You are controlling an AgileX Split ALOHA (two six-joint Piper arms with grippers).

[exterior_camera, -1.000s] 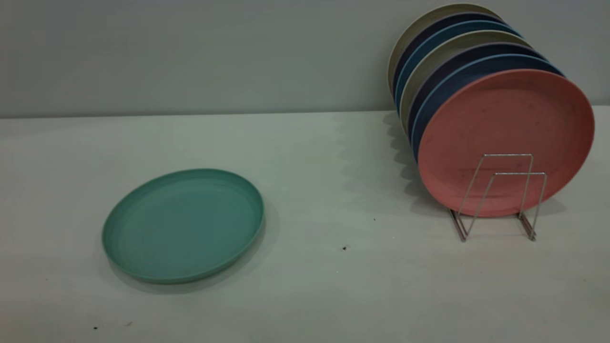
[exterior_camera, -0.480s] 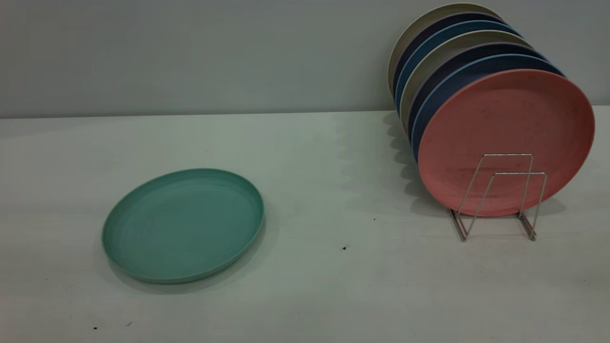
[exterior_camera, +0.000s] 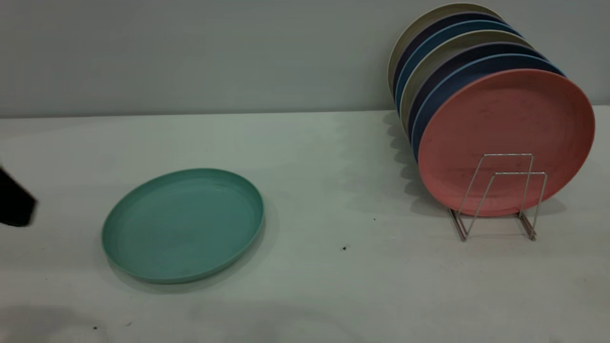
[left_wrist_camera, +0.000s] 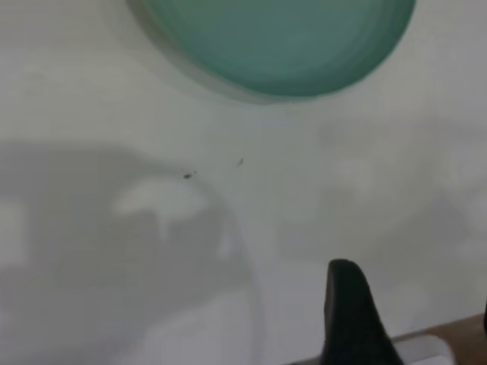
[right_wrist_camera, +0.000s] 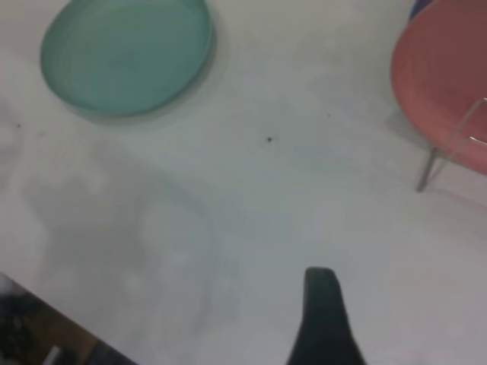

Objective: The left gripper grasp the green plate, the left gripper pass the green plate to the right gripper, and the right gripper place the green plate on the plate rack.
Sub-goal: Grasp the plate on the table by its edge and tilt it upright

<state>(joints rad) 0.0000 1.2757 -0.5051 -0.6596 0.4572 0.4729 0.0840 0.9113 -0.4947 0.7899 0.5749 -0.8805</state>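
The green plate should be taken next by my left gripper by its rim (exterior_camera: pixel 106 236) on the side farthest from the plate rack.
The green plate (exterior_camera: pixel 183 224) lies flat on the white table, left of the middle. It also shows in the left wrist view (left_wrist_camera: pixel 281 38) and the right wrist view (right_wrist_camera: pixel 125 53). My left gripper (exterior_camera: pixel 18 204) is only a black tip at the far left edge, left of the plate and apart from it. In its wrist view the left gripper (left_wrist_camera: pixel 417 312) is open and empty. My right gripper (right_wrist_camera: pixel 407 304) is out of the exterior view. One finger (right_wrist_camera: pixel 323 312) shows over bare table, nothing beside it. The plate rack (exterior_camera: pixel 495 197) stands at the right.
A salmon-pink plate (exterior_camera: pixel 505 138) stands upright in the rack's front occupied slot, with several blue, dark and beige plates (exterior_camera: pixel 448 52) behind it. Two wire loops (exterior_camera: pixel 517 190) stand free in front of it. The table's front edge (left_wrist_camera: pixel 456 334) shows in the left wrist view.
My left gripper's black tip has come into the exterior view at the left edge. A faint shadow has spread on the table's front. The plates have not moved.
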